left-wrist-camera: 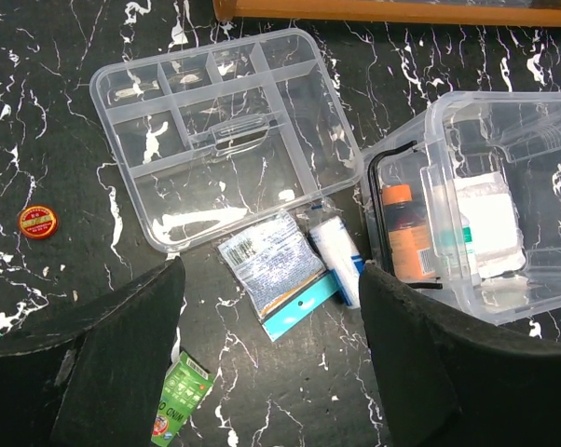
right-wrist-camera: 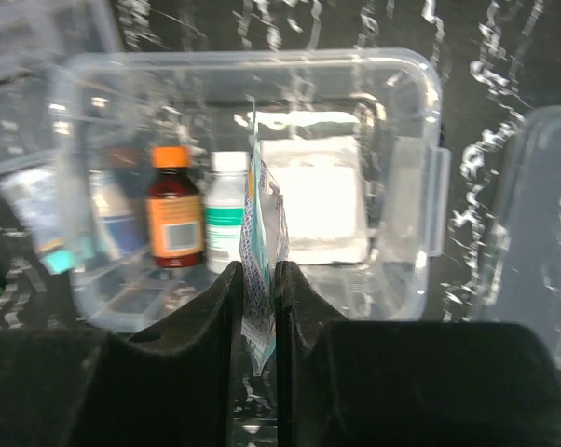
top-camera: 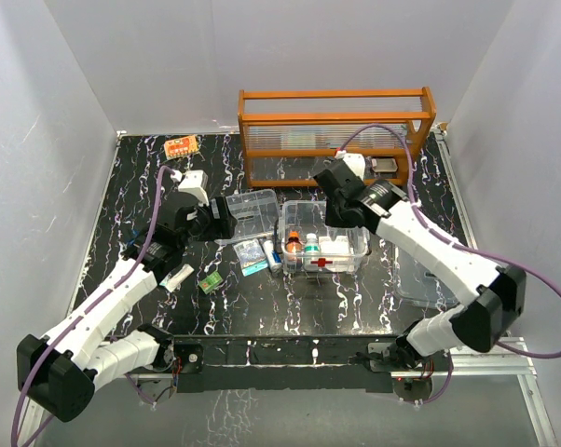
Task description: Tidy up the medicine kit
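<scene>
Next, I let go of the thin teal-and-white packet, now held edge-on above the box, with my right gripper on the white gauze pad's edge (top-camera: 343, 249) (right-wrist-camera: 349, 210) farthest from the white bottle.
The clear medicine kit box (top-camera: 350, 250) with a red cross stands at table centre. In the right wrist view the box (right-wrist-camera: 431, 140) holds a brown bottle with an orange cap (right-wrist-camera: 173, 219), a white bottle (right-wrist-camera: 226, 209) and a white gauze pad (right-wrist-camera: 313, 196). My right gripper (right-wrist-camera: 258, 270) is shut on a thin printed sachet (right-wrist-camera: 260, 223), held edge-on above the box. The divided tray (left-wrist-camera: 215, 140) lies left of the box. My left gripper (left-wrist-camera: 271, 354) is open and empty above the table, near a plastic packet (left-wrist-camera: 271, 270) and a white roll (left-wrist-camera: 336, 247).
The clear lid (right-wrist-camera: 541, 242) lies right of the box. A green carton (left-wrist-camera: 178, 405) and a red tin (left-wrist-camera: 36, 221) lie near the left gripper. An orange wooden rack (top-camera: 336, 130) stands at the back. An orange blister pack (top-camera: 181, 145) lies far left.
</scene>
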Available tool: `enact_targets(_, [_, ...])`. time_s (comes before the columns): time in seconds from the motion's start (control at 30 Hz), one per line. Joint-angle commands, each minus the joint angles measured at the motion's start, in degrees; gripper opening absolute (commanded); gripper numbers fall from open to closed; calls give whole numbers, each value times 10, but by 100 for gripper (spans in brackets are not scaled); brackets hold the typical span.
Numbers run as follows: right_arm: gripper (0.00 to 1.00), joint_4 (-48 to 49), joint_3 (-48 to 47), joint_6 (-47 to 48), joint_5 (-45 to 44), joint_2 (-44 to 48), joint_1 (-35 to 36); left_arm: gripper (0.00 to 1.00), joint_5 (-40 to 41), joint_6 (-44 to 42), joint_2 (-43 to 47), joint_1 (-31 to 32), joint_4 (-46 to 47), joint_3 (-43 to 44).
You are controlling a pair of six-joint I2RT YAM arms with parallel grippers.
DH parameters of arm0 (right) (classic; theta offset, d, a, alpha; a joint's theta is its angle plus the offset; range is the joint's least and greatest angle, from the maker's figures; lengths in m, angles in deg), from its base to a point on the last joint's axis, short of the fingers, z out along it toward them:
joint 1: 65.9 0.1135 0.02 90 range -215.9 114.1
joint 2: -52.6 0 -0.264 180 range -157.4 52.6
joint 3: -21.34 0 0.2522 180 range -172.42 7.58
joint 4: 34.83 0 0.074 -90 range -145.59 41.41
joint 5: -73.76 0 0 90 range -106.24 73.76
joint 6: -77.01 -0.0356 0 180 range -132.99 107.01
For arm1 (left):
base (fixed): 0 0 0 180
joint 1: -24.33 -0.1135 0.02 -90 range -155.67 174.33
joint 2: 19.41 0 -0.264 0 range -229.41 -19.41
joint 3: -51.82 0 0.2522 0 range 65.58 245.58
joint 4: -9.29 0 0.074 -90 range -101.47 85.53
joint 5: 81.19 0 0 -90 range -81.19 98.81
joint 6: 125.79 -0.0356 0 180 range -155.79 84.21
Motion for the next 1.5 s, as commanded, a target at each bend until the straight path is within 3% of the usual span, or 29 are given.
enact_targets(0.0, [7,-75,-32,9,-69,-44,-4,74,14,-20,12,-1,30,-3])
enact_targets(0.5, [8,-92,-6,-14,-133,-180,-22,75,-9,-38,9,-1,21,2])
enact_targets(0.73, [13,-71,4,-3,-110,-221,-29,76,-8,-36,8,-2,19,2])
enact_targets(0.9, [22,-46,15,-1,-88,-230,-29,76,-6,-38,6,-1,17,3])
enact_targets(1.47, [29,31,23,-17,41,-221,-44,76,-4,-37,2,-1,16,2])
